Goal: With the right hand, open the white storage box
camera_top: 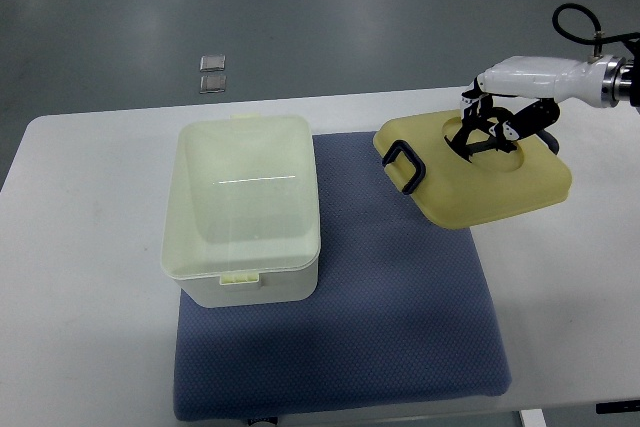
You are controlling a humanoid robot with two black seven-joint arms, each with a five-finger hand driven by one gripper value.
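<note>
My right gripper has the pale yellow lid. Next, I set it down on the blue mat (406,220) beside the white storage box.
The white storage box (240,209) stands open and empty on the left part of a blue mat (400,297), with its latch tab on the near wall. Its pale yellow lid (500,189) is off the box, to the right, tilted over the mat's far right corner and the table. The lid has a black handle (403,164) at its left end. My right hand (490,127) comes in from the right edge. Its dark fingers curl into the recess in the middle of the lid and grip it. The left arm is out of view.
The white table (80,297) carries the mat. Its far edge runs just behind the box and lid. Two small grey squares (213,74) lie on the floor beyond the table.
</note>
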